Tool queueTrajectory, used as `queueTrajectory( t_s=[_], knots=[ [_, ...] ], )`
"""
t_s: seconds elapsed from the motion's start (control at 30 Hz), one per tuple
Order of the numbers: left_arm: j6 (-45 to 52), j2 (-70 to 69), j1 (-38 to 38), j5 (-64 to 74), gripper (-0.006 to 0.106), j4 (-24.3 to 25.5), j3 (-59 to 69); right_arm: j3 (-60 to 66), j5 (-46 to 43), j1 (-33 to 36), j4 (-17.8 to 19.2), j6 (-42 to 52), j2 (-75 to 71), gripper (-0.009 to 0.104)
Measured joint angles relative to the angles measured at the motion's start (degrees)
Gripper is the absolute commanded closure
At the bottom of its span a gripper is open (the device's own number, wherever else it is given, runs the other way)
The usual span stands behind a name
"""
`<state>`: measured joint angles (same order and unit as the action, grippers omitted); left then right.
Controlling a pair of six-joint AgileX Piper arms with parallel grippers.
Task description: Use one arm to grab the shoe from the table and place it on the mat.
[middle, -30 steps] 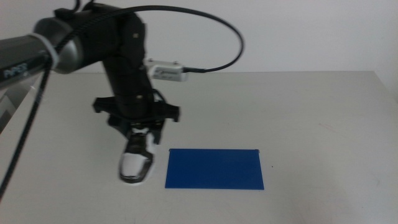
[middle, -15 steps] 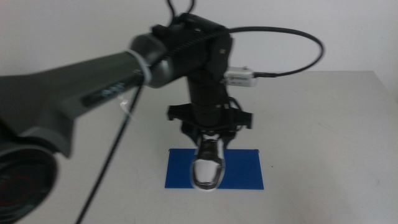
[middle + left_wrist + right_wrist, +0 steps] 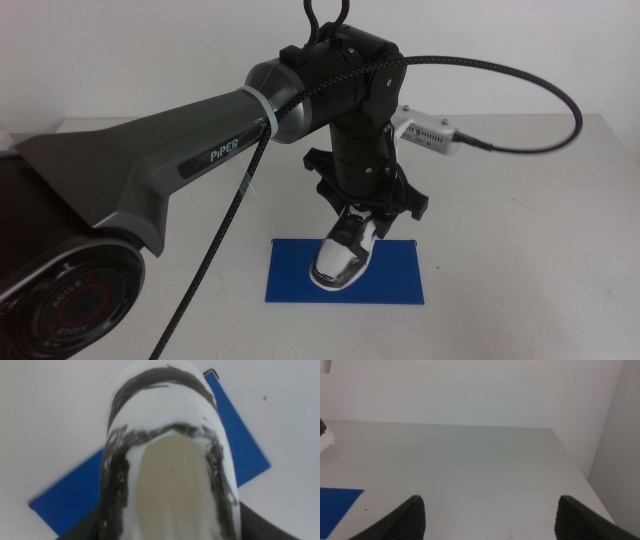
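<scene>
The shoe will go down lengthwise along the middle of the blue mat (image 3: 346, 270) (image 3: 150, 485) from my left gripper.
The left arm (image 3: 200, 160), dark grey and marked "PIPER", reaches in from the left. Its gripper (image 3: 362, 222) is shut on the shoe (image 3: 345, 255), a white sneaker with black panels, and holds it about level, toe towards the front, over the middle of the blue mat (image 3: 290, 275) on the off-white table (image 3: 520, 200). In the left wrist view the shoe (image 3: 170, 460) fills the picture, with the mat (image 3: 75, 495) beneath it. Whether the shoe touches the mat I cannot tell. The right gripper (image 3: 490, 515) is open and empty, off to the right; a corner of the mat (image 3: 335, 502) shows there.
A white camera module (image 3: 432, 135) and a black cable (image 3: 540, 90) stand out from the left arm's wrist. The table's right edge (image 3: 575, 465) runs beside a pale wall.
The left arm has carried the shoe to the right, from the bare table left of the mat to over the mat's middle. The shoe has turned slightly.
</scene>
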<state>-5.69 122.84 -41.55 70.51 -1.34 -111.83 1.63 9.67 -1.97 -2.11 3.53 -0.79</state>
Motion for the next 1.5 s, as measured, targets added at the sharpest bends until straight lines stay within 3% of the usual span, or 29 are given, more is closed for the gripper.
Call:
queueTrajectory(
  t_s=[0.37, 0.63, 0.97, 1.5],
  knots=[
    [34.90, 0.00, 0.00, 0.15, 0.102, -1.30, 0.00, 0.00, 0.00, 0.00, 0.00, 0.00, 0.00, 0.029],
    [47.92, 0.00, -0.06, 0.03, 0.102, -4.01, 0.46, 0.00, 0.00, 0.00, 0.00, 0.00, 0.00, 0.029],
    [58.01, 0.06, -0.06, -0.15, 0.102, -1.69, 4.37, 0.00, 0.00, 0.00, 0.00, 0.00, 0.00, 0.029],
    [61.07, 3.40, -0.06, -0.48, 0.102, -0.18, 4.37, 0.00, 0.00, 0.00, 0.00, 0.00, 0.00, 0.029]
  ],
)
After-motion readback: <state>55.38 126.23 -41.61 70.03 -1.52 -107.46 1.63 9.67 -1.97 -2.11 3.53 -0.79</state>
